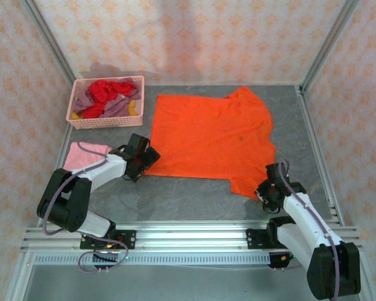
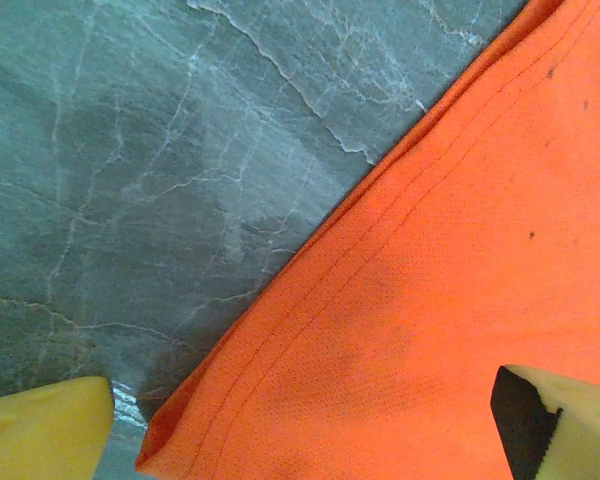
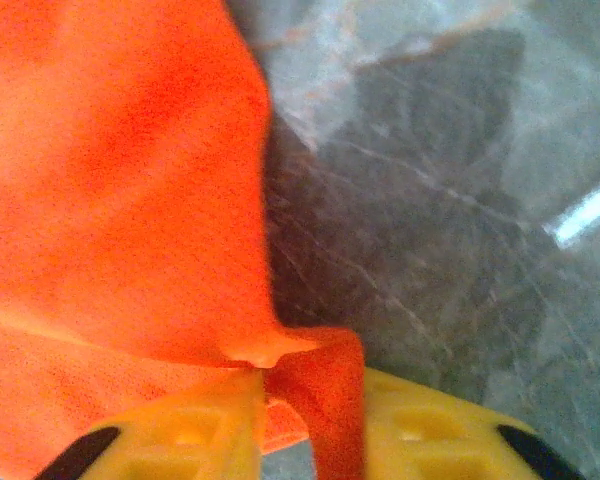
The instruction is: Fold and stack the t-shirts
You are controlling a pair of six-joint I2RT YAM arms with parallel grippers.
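The sleeve's outer corner bunches into a raised fold under my right gripper, which should open and pinch the sleeve's hem nearer its middle (image 3: 242,364) before folding.
An orange t-shirt (image 1: 213,135) lies spread flat on the grey table. My left gripper (image 1: 141,160) hovers over the shirt's near left corner. In the left wrist view its yellow fingers (image 2: 50,430) stand wide apart, open, with the hemmed corner (image 2: 460,280) between them. My right gripper (image 1: 267,188) is at the near right corner. In the right wrist view its fingers (image 3: 420,430), still apart, close around a raised fold of the orange cloth (image 3: 110,170). A folded light pink t-shirt (image 1: 84,155) lies at the left. Red, mauve and yellow t-shirts (image 1: 109,94) lie in a heap in the basket.
The pink lattice basket (image 1: 106,121) stands at the back left. Metal frame rails (image 1: 188,241) run along the near edge, with posts at the back corners and patterned walls around. Bare grey table (image 1: 188,194) lies between the two arms.
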